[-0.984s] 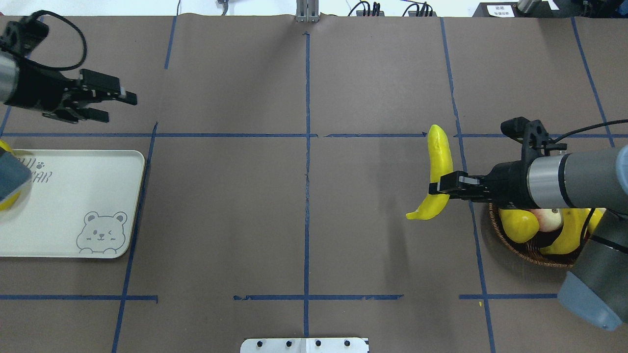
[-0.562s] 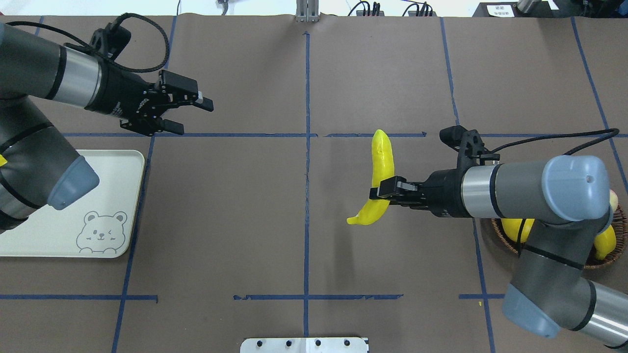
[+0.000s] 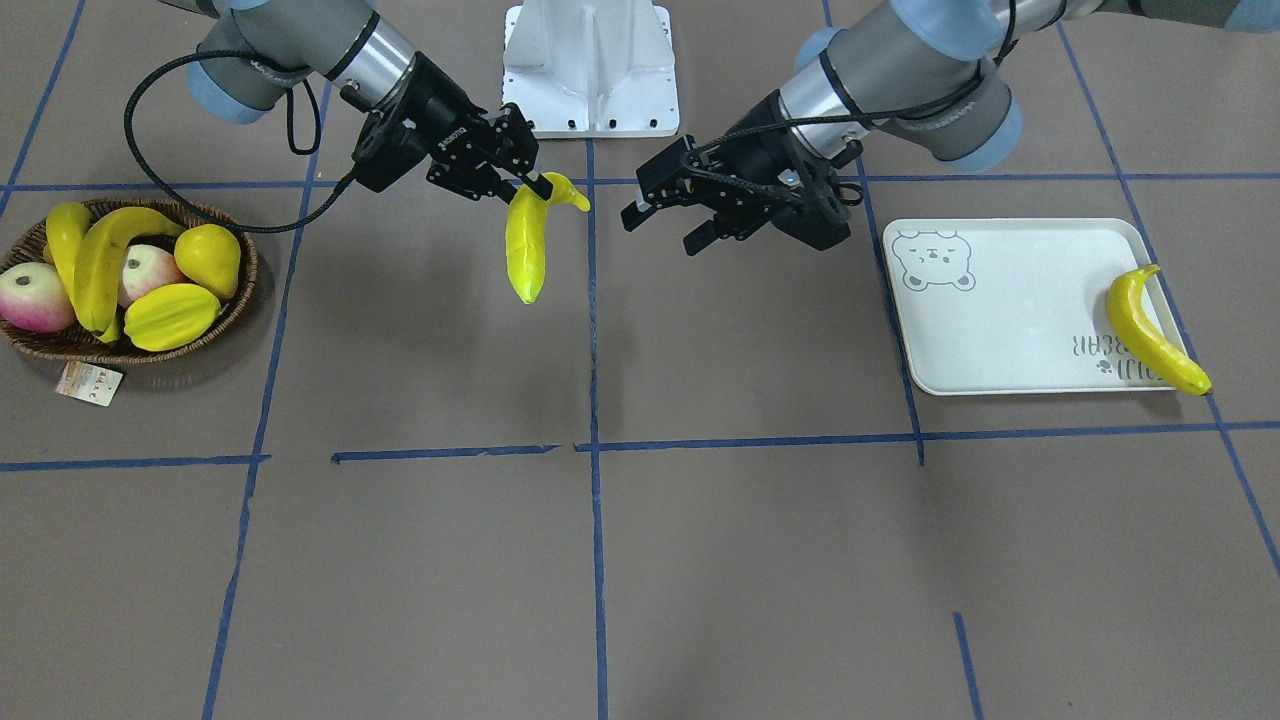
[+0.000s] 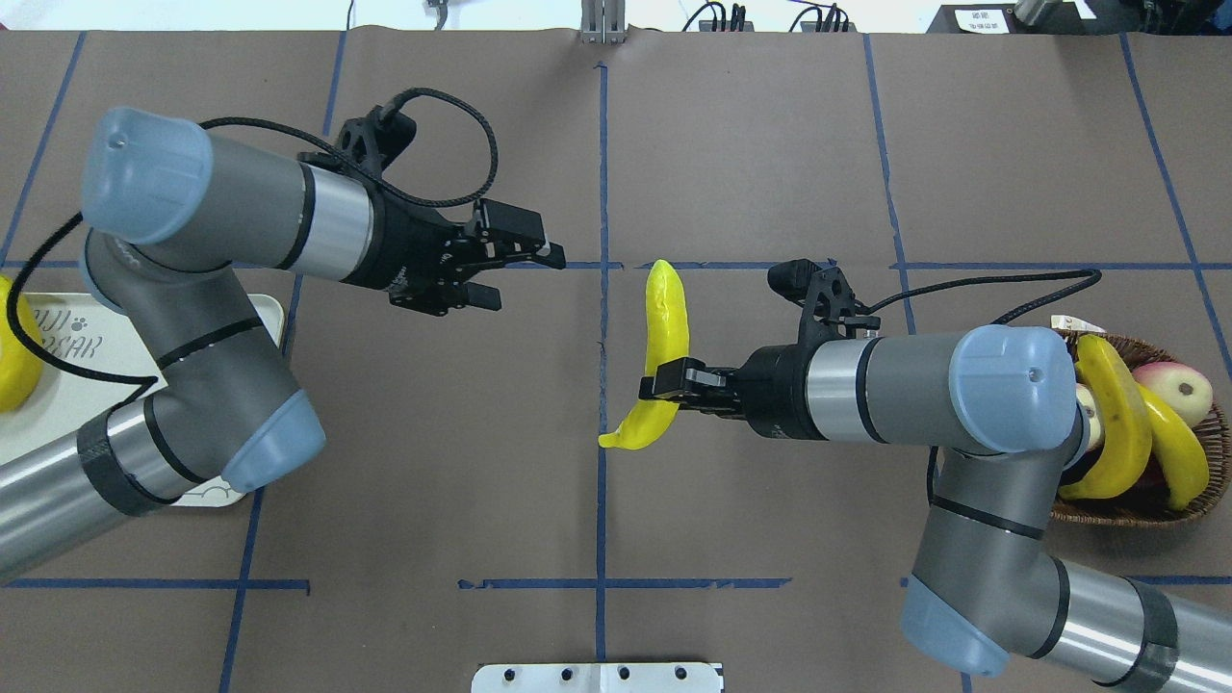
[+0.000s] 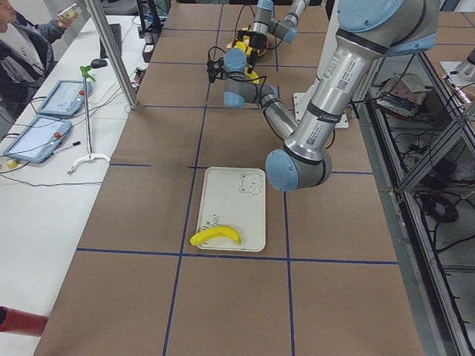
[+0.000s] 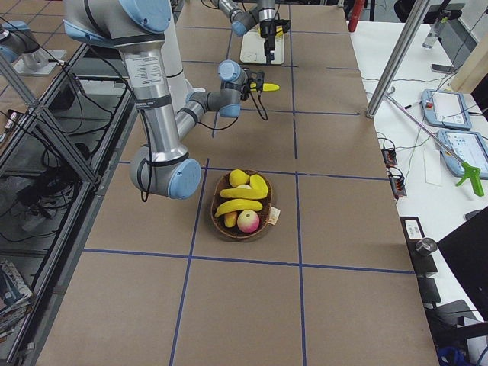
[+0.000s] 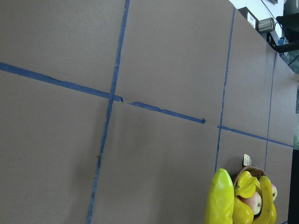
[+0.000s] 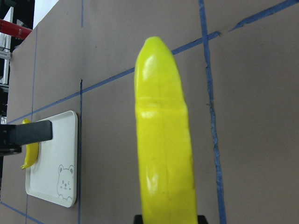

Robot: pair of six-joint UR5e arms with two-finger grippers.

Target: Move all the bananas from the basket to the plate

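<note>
Next, the left gripper closes on the yellow banana's middle (image 3: 525,244) (image 7: 219,212), just below the fingers of the right gripper, to take over the banana.
My right gripper (image 4: 664,380) is shut on a yellow banana (image 4: 660,346) and holds it above the table's middle; both also show in the front view, gripper (image 3: 530,185) and banana (image 3: 524,245). My left gripper (image 4: 525,277) is open and empty, a short way left of that banana, and shows in the front view (image 3: 662,228). One banana (image 3: 1150,325) lies on the plate (image 3: 1000,330) at its outer edge. Two bananas (image 3: 100,260) (image 3: 62,235) lie in the wicker basket (image 3: 240,290). My left arm covers most of the plate (image 4: 48,409) in the overhead view.
The basket (image 4: 1136,515) also holds a yellow pear (image 3: 208,255), a starfruit (image 3: 170,312) and two apples (image 3: 30,300). A paper tag (image 3: 88,383) lies beside it. The white robot base (image 3: 590,70) stands at the table's near edge. Blue tape lines cross the brown table.
My right gripper has carried the banana left, from beside the basket to the table's middle. My left arm has swung right from above the plate towards it, gripper still open.
</note>
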